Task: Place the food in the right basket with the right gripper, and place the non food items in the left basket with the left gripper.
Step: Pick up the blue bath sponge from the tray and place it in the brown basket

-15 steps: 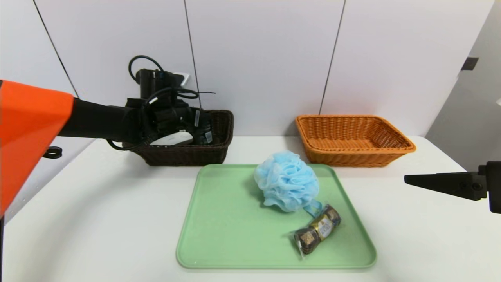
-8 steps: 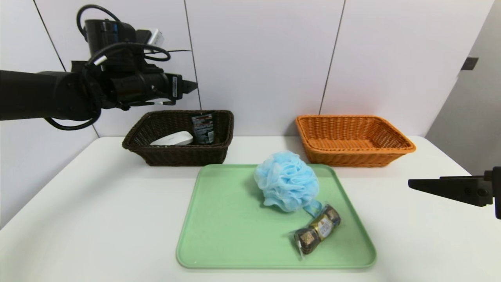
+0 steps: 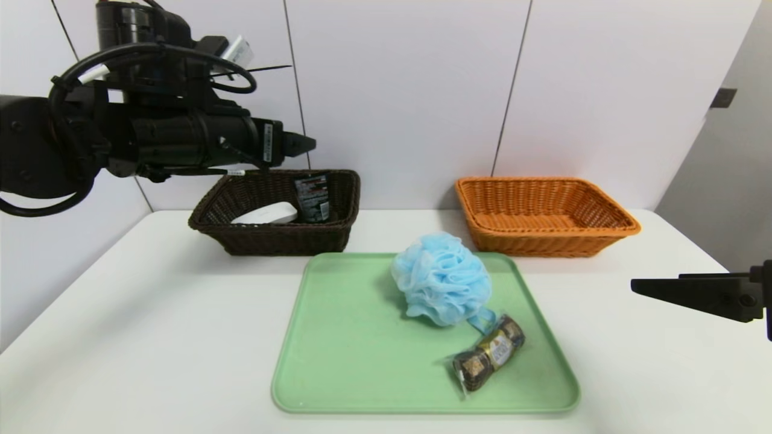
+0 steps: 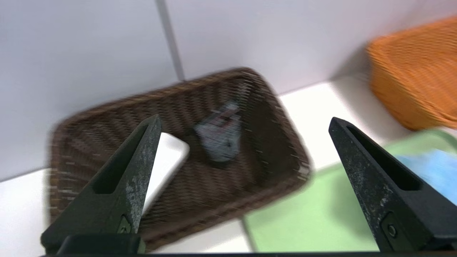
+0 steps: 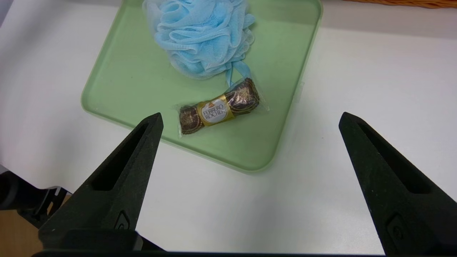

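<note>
The blue bath pouf on the green tray is next for my left gripper, which should go there and close on the bath pouf's ruffled middle [image 3: 442, 273] from above.
A blue bath pouf [image 3: 442, 279] [image 5: 201, 37] and a wrapped Ferrero Rocher chocolate pack [image 3: 489, 352] [image 5: 218, 106] lie on the green tray [image 3: 350, 355] [image 5: 117, 82]. The dark brown left basket [image 3: 274, 235] [image 4: 271, 142] holds a white soap-like item [image 3: 265, 213] [image 4: 166, 160] and a dark packet [image 3: 312, 198] [image 4: 219, 134]. The orange right basket [image 3: 546, 217] [image 4: 410, 82] has nothing inside that I can see. My left gripper [image 3: 304, 143] [image 4: 244, 121] hangs open and holding nothing, high above the brown basket. My right gripper [image 3: 633, 284] [image 5: 250, 117] is open at the table's right side, short of the tray.
The white table [image 3: 151, 337] ends at a white panelled wall [image 3: 410, 90] just behind both baskets. Bare tabletop lies left of the tray and between the tray and my right gripper.
My left gripper has risen out of the brown basket and now points toward the right, high above it, leaving the dark packet inside. The right gripper barely drifted.
</note>
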You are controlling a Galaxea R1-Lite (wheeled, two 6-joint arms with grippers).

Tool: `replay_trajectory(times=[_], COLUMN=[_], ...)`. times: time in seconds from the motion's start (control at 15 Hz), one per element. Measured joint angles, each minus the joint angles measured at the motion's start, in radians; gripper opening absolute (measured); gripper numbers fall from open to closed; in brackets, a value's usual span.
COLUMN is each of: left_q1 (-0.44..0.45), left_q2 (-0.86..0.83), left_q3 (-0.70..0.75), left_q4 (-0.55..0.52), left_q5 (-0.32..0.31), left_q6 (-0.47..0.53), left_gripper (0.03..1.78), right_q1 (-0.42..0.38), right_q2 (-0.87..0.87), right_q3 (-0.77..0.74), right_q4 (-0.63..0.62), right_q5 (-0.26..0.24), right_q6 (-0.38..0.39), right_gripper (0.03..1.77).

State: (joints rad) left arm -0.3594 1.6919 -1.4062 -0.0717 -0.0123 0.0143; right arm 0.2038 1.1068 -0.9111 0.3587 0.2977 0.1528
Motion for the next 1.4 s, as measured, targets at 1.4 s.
replay_trajectory(times=[1.4], left_q1=[-0.506], left_q2=[0.317], left_q3=[-0.342], left_q4=[0.427], left_q5=[0.153], left_q6=[-0.184], left_gripper=[1.69], right_q1=[-0.006], right_q2=[-0.031], right_q3=[0.010], right_q4=[0.001], right_q5=[-0.001], right_q6=[0.009], right_gripper=[1.70])
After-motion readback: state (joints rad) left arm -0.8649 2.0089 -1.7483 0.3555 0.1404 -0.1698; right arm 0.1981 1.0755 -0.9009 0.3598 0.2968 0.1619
